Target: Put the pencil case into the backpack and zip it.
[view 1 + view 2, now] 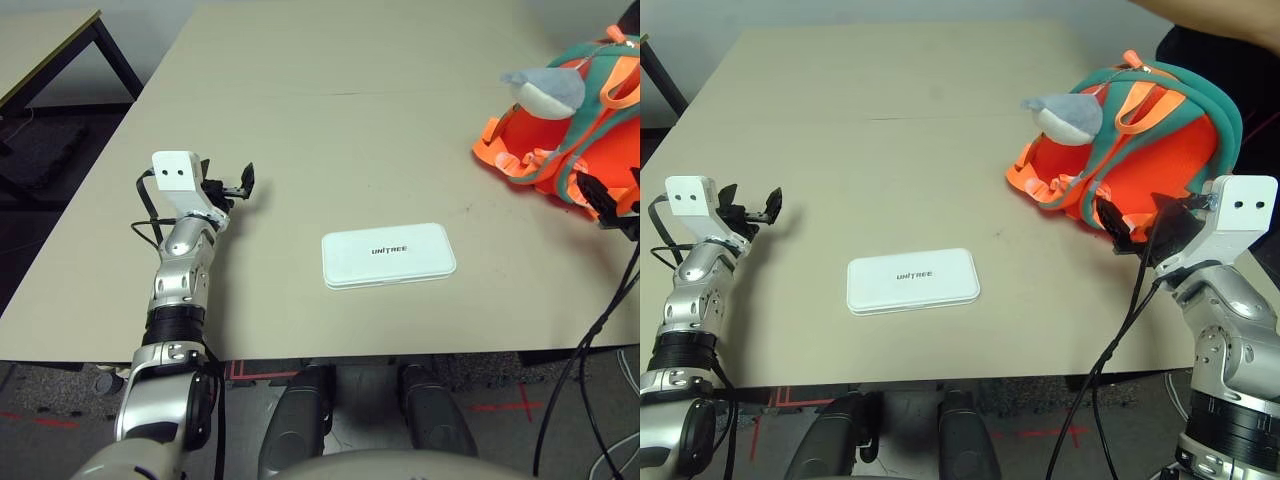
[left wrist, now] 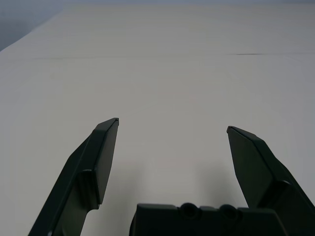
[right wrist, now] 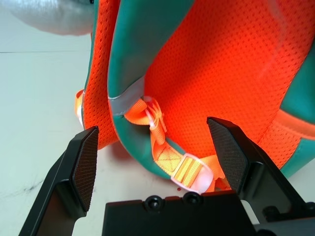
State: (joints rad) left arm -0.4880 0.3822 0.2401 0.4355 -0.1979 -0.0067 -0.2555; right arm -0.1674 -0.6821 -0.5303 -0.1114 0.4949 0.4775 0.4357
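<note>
Next, my left gripper grabs the white pencil case by the short end farther from the backpack (image 1: 329,262), at the middle of that end.
The white pencil case (image 1: 388,256) with black lettering lies flat on the table near the front edge, between both arms. The teal and orange backpack (image 1: 1140,150) lies at the right with its orange straps up and a grey plush charm (image 1: 1068,114) on top. My right gripper (image 1: 1132,226) is open just in front of the backpack's near edge; its wrist view shows an orange strap buckle (image 3: 189,172) between the fingers. My left gripper (image 1: 236,187) is open over bare table, well left of the pencil case, holding nothing.
The beige table (image 1: 330,130) stretches far back. A second table (image 1: 50,45) stands at the far left beyond a gap of floor. Black cables (image 1: 1110,350) hang from my right arm over the table's front edge.
</note>
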